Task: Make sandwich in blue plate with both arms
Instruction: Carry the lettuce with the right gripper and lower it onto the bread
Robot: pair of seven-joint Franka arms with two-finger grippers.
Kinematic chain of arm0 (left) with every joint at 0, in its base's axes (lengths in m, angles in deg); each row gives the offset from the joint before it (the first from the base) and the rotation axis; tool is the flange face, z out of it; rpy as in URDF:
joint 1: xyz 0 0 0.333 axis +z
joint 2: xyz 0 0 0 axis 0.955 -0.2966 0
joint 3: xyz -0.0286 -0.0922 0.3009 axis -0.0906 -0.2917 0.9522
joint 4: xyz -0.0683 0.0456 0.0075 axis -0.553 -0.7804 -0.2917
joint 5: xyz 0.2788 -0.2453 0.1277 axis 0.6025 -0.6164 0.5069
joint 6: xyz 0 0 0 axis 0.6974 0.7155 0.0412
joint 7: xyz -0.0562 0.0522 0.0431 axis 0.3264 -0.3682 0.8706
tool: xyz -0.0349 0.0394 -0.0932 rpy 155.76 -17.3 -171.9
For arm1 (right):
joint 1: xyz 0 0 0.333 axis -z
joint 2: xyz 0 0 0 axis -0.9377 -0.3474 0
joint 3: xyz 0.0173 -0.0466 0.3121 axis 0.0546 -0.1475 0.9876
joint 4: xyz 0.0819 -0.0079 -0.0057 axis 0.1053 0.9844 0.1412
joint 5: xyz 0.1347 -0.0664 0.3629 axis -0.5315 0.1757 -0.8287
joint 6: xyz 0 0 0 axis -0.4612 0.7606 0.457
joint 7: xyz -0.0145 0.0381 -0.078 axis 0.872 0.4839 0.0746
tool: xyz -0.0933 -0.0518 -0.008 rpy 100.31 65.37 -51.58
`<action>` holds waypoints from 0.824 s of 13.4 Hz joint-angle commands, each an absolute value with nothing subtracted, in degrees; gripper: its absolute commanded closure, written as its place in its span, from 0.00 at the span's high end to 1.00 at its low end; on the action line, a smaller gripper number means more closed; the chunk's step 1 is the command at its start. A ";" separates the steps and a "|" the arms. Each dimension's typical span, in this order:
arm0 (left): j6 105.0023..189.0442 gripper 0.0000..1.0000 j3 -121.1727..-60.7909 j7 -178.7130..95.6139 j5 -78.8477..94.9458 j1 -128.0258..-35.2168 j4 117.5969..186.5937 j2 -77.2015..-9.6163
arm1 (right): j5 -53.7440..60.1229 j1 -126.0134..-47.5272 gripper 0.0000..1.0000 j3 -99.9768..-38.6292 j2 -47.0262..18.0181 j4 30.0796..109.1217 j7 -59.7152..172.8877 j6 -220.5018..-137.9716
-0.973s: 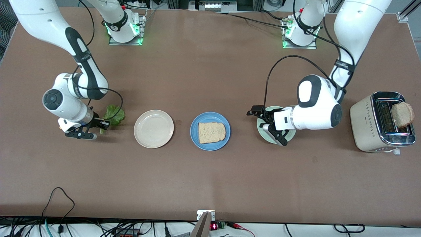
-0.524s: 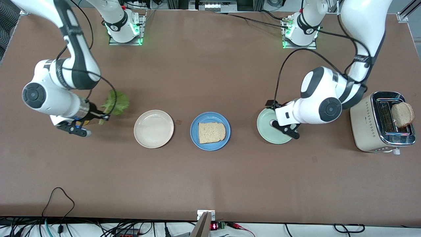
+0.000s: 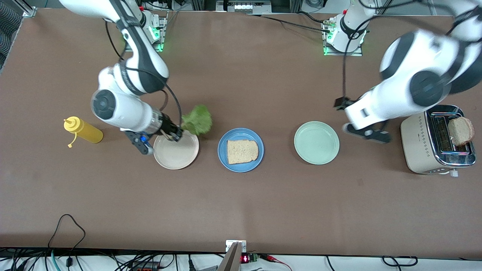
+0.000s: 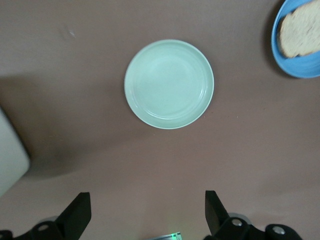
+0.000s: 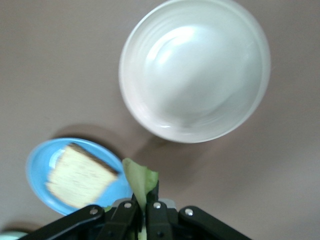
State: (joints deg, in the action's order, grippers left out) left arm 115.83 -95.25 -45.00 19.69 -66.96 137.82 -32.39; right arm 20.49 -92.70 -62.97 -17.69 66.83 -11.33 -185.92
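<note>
Next, my right gripper lets go of the lettuce leaf on top of the bread slice on the blue plate [image 3: 246,149] [image 5: 77,179].
The blue plate [image 3: 235,134] lies mid-table with one bread slice [image 3: 243,151] on it. My right gripper [image 3: 175,134] is shut on a crinkled green lettuce leaf [image 3: 196,119] and hangs over the cream-white plate [image 3: 177,155], at its edge toward the blue plate. The right wrist view shows the lettuce leaf [image 5: 140,181] pinched in the right gripper [image 5: 145,200], with the blue plate [image 5: 39,167] and its bread slice [image 5: 80,175] close by. My left gripper [image 3: 364,133] is open and empty over bare table between the mint-green plate [image 3: 316,143] and the toaster. A second bread slice [image 3: 460,130] stands in a toaster slot.
The toaster [image 3: 421,139] stands at the left arm's end of the table. A yellow squeeze bottle [image 3: 83,131] lies toward the right arm's end. The left wrist view shows the empty mint-green plate [image 4: 169,84] and part of the blue plate [image 4: 300,65].
The right arm carried the lettuce from its end of the table to over the cream-white plate, uncovering the yellow bottle. The left arm rose off the mint-green plate and swung toward the toaster.
</note>
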 commanded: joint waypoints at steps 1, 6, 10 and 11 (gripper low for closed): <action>113.80 1.00 -95.42 -44.05 20.91 -66.95 135.09 -28.44 | 18.94 -98.14 0.00 -63.68 -25.65 60.07 -20.32 -190.69; 113.53 1.00 -95.24 -44.13 20.82 -67.03 134.91 -31.05 | 17.89 -101.05 0.00 -63.59 -33.39 54.35 -31.57 -197.37; 113.53 1.00 -95.24 -44.05 20.82 -67.12 133.60 -31.85 | 12.45 -101.49 0.00 -63.59 -37.53 50.30 -33.44 -198.53; 113.53 1.00 -95.24 -44.05 20.82 -67.03 133.16 -32.46 | 11.48 -101.58 0.00 -63.59 -38.23 49.86 -33.61 -198.62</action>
